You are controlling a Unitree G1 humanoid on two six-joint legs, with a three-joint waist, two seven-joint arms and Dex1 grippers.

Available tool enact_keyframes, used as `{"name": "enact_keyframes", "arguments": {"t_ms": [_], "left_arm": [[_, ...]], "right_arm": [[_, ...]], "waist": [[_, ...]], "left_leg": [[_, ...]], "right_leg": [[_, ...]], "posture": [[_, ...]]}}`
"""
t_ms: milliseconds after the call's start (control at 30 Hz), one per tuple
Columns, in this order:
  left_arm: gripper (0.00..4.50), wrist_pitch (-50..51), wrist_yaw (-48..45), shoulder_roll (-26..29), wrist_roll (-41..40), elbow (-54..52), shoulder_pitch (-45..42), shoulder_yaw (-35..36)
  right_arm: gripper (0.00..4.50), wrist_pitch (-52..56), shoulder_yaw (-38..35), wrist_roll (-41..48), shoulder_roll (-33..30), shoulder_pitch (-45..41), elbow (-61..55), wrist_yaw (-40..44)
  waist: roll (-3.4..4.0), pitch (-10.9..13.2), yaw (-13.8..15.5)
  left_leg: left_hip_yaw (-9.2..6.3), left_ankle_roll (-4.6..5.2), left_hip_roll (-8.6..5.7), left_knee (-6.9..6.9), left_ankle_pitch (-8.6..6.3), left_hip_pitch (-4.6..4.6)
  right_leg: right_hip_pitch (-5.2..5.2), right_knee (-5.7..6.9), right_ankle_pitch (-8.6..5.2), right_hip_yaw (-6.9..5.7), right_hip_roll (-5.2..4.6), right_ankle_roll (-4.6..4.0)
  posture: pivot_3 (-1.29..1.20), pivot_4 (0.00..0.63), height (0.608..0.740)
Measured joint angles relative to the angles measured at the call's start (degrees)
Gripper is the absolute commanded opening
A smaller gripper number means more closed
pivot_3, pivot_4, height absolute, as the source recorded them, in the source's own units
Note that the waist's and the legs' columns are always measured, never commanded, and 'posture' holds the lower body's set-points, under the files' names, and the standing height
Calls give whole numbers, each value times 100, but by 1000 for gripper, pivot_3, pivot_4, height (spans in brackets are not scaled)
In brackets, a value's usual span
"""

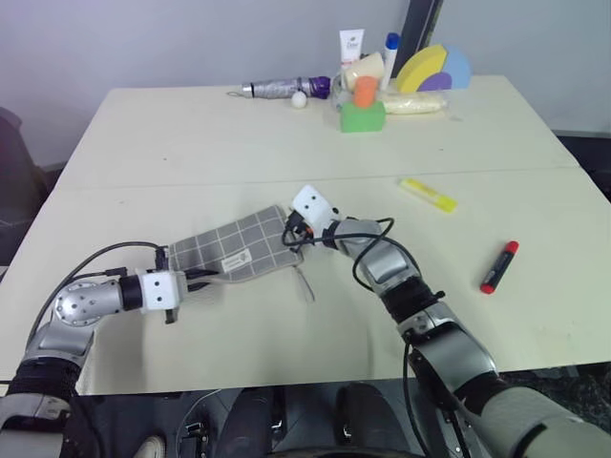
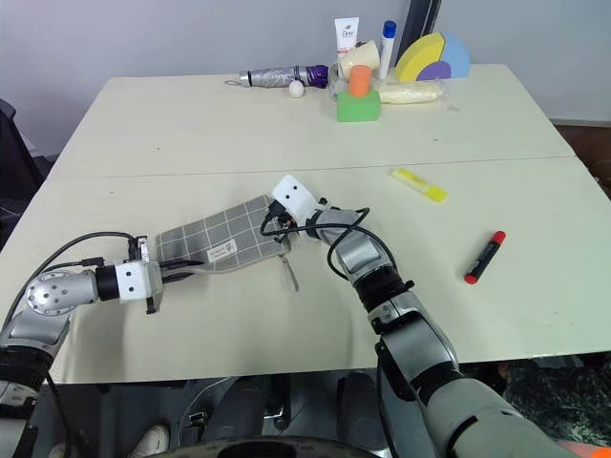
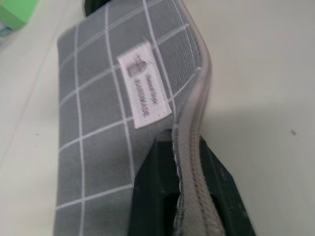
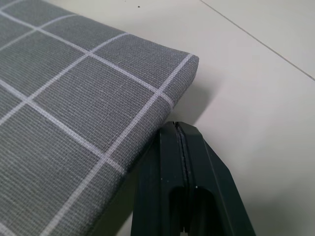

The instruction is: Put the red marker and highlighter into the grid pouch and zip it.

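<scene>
The robot's right gripper is at the end of the grid pouch, off the pull strap, so it should open and grab the strap (image 1: 305,284) to unzip the pouch.
The grid pouch (image 1: 234,243) lies flat left of the table's centre, its white label facing up. My left gripper (image 1: 205,277) is shut on the pouch's near zipper edge; in the left wrist view the zipper seam (image 3: 189,147) runs between the black fingers. My right gripper (image 1: 291,232) is shut at the pouch's right end, fingers pressed together against the pouch corner (image 4: 182,64); I cannot tell whether fabric is pinched. The pull strap (image 1: 306,281) trails onto the table. The yellow highlighter (image 1: 428,195) lies to the right, and the red marker (image 1: 499,266) is nearer the right edge.
Along the table's far edge stand a folded umbrella (image 1: 286,88), a green block with an orange piece (image 1: 363,113), two tubes (image 1: 351,46) and coloured foam shapes (image 1: 434,69). A seam (image 1: 191,183) crosses the tabletop behind the pouch.
</scene>
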Motion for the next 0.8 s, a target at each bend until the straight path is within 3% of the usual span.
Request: {"name": "enact_keyframes", "arguments": {"t_ms": [167, 333, 433, 667, 800], "left_arm": [[38, 1302, 381, -393, -474, -928, 48, 91], [38, 3202, 1217, -1054, -947, -2292, 36, 222], [0, 3929, 1643, -1444, -998, -2628, -53, 199], [0, 4977, 2520, -2534, -958, -2812, -594, -15], [0, 5174, 2663, -2886, -898, -2812, -809, -169]], "right_arm": [[0, 30, -492, 34, -394, 145, -590, -454], [0, 456, -1426, 185, -1273, 497, -1521, -716], [802, 765, -1668, 405, -1598, 832, -2005, -528], [4409, 1835, -2062, 1236, -1933, 1253, -3284, 1], [4409, 1957, -1827, 1310, -1824, 1304, -3577, -56]], "waist": [[-5, 5, 50], [-6, 5, 133], [-6, 6, 148], [-11, 9, 175], [-15, 11, 181]], "left_leg": [[-7, 2, 1, 32, -2, -15], [-9, 10, 2, 45, -6, -15], [-7, 10, 7, 46, -6, -15], [-6, 11, 15, 53, -6, -14], [-6, 11, 14, 56, -6, -14]], "right_leg": [[0, 9, 0, 1, -1, 0], [9, 8, 0, 2, 0, 1], [8, 9, 0, 4, 7, 1], [11, 8, 0, 7, 25, 2], [13, 8, 0, 7, 27, 2]], "posture": [[0, 150, 740], [0, 150, 740], [0, 150, 740], [0, 150, 740], [0, 150, 740]]}}
